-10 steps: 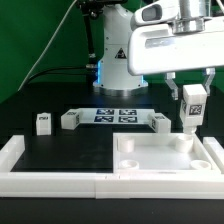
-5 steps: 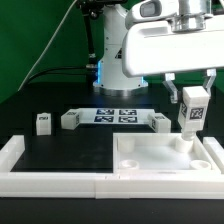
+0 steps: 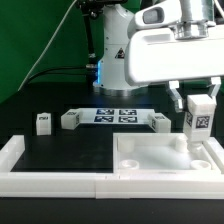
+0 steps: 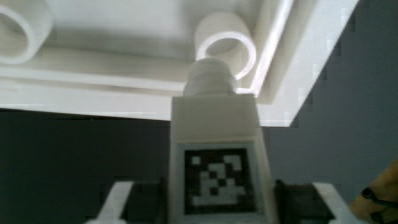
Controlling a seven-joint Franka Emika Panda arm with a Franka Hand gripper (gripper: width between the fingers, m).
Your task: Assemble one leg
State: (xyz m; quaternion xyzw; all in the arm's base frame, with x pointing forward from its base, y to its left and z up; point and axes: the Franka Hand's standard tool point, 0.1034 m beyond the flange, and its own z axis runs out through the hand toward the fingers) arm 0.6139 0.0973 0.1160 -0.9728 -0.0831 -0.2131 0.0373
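Note:
My gripper is to set the leg upright in the tabletop's ring-shaped corner hole (image 3: 201,164) (image 4: 226,46) just under its rounded tip. It will let go of the leg there.
The leg (image 3: 199,117) is a small white square post with a black-and-white tag on its face. My gripper (image 3: 197,98) is shut on it and holds it upright over the near right corner of the large flat white tabletop (image 3: 150,158). In the wrist view the leg (image 4: 221,140) runs between my fingers (image 4: 128,200), and its rounded tip sits just at a ring-shaped corner hole (image 4: 233,48). I cannot tell whether the tip touches the hole.
Three more legs lie on the black table: one (image 3: 43,122) at the left, one (image 3: 69,119) beside it, one (image 3: 159,121) near the marker board (image 3: 115,115). Long white border bars (image 3: 60,181) frame the front and sides.
My gripper has carried the leg toward the exterior view's front, from near the tabletop's far right corner toward its near right corner.

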